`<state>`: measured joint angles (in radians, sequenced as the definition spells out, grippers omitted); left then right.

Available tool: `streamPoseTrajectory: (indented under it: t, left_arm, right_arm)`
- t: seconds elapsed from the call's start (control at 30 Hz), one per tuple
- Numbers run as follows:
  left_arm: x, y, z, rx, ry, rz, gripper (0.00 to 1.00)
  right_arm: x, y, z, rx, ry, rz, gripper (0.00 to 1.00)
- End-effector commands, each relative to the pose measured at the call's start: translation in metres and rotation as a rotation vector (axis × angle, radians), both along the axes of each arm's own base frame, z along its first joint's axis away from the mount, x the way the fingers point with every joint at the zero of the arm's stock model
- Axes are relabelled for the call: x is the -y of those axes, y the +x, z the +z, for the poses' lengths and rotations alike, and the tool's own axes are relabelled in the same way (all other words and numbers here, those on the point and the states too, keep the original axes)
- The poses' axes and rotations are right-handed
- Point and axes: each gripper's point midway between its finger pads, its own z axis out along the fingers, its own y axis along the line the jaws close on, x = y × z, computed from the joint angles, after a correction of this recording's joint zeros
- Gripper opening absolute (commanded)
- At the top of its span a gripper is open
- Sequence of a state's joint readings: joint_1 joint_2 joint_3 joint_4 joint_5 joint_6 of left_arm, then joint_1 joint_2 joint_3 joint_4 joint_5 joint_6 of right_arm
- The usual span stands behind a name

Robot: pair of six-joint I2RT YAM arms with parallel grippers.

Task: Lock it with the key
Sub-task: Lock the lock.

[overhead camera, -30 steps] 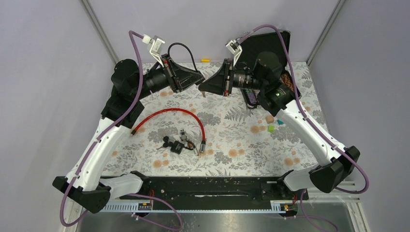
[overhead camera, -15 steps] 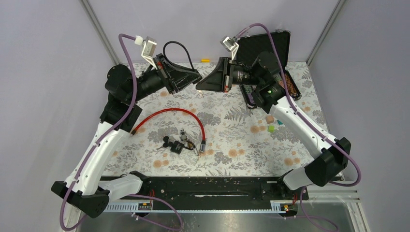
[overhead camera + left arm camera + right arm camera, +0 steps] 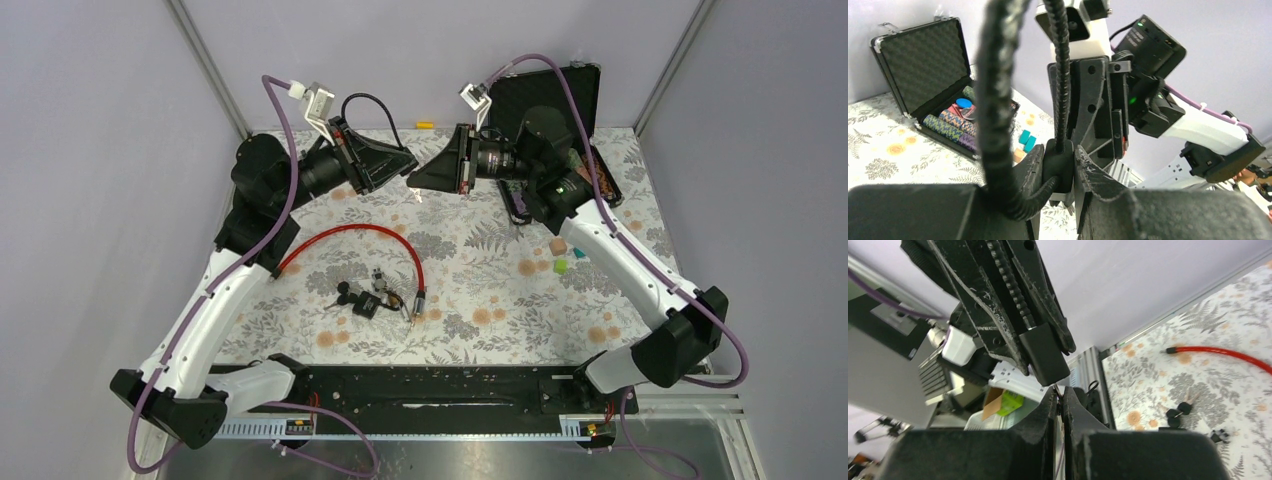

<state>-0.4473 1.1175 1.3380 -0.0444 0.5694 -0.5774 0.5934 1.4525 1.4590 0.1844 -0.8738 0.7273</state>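
Observation:
The robot's right gripper will release the key on the floral cloth (image 3: 478, 220) between the red cable lock and the black case.
My left gripper (image 3: 1058, 167) is shut on the black lock body (image 3: 1058, 157), raised over the far middle of the table. The lock's black braided cable (image 3: 995, 100) loops back over the wrist. In the top view the left gripper (image 3: 406, 160) and right gripper (image 3: 416, 181) meet tip to tip. My right gripper (image 3: 1059, 395) is shut on a thin key (image 3: 1059, 400), of which only a sliver shows between the pads. The key's tip sits right under the lock body (image 3: 1045, 354).
A red cable lock (image 3: 360, 232) and a bunch of black-headed keys (image 3: 345, 293) lie on the floral cloth at mid-table. An open black case of poker chips (image 3: 560, 95) stands at the back right, with coloured blocks (image 3: 560, 256) near it.
Both wrists sank slightly and settled, still tip to tip. Neither grip has changed.

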Motion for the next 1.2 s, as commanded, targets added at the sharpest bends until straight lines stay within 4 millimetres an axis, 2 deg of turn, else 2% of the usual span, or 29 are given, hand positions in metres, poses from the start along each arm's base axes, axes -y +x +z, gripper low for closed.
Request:
streamPoseTrajectory:
  t: [0.0,0.07,0.13,0.2,0.4,0.5,0.63,0.83,0.97,1.17]
  left_arm:
    - [-0.014,0.001,0.054,0.238,-0.041,0.011,0.00]
    - [-0.014,-0.002,0.055,0.243,-0.045,-0.021,0.00]
    - [-0.017,0.000,0.058,0.242,-0.066,-0.018,0.00]
    - [-0.021,0.004,0.059,0.235,-0.076,0.005,0.00]
    - [-0.032,0.024,0.053,0.199,-0.075,0.119,0.00]
    - [-0.033,0.023,0.056,0.201,-0.100,0.094,0.00]
    - [-0.027,0.005,0.066,0.236,-0.088,-0.048,0.00]
    - [-0.029,0.002,0.061,0.279,-0.031,-0.038,0.00]
    - [-0.029,0.001,0.060,0.318,-0.009,-0.034,0.00]
    - [-0.028,-0.019,0.054,0.429,0.040,-0.096,0.00]
  right_arm:
    - [0.011,-0.047,0.016,-0.006,0.022,0.294,0.00]
    - [0.013,-0.052,0.013,-0.001,0.011,0.347,0.00]
    - [0.015,-0.044,0.004,-0.029,-0.007,0.355,0.00]
    - [0.015,-0.034,-0.002,-0.039,-0.007,0.326,0.00]
    - [0.014,-0.023,-0.003,0.022,-0.002,0.239,0.00]
    - [0.017,-0.033,-0.005,0.060,-0.008,0.293,0.00]
    - [0.031,-0.055,-0.010,0.097,-0.034,0.416,0.00]
    - [0.028,-0.047,-0.010,0.032,-0.048,0.397,0.00]
    - [0.028,-0.048,-0.005,-0.006,-0.042,0.405,0.00]
    - [0.030,-0.055,0.024,-0.097,0.003,0.476,0.00]
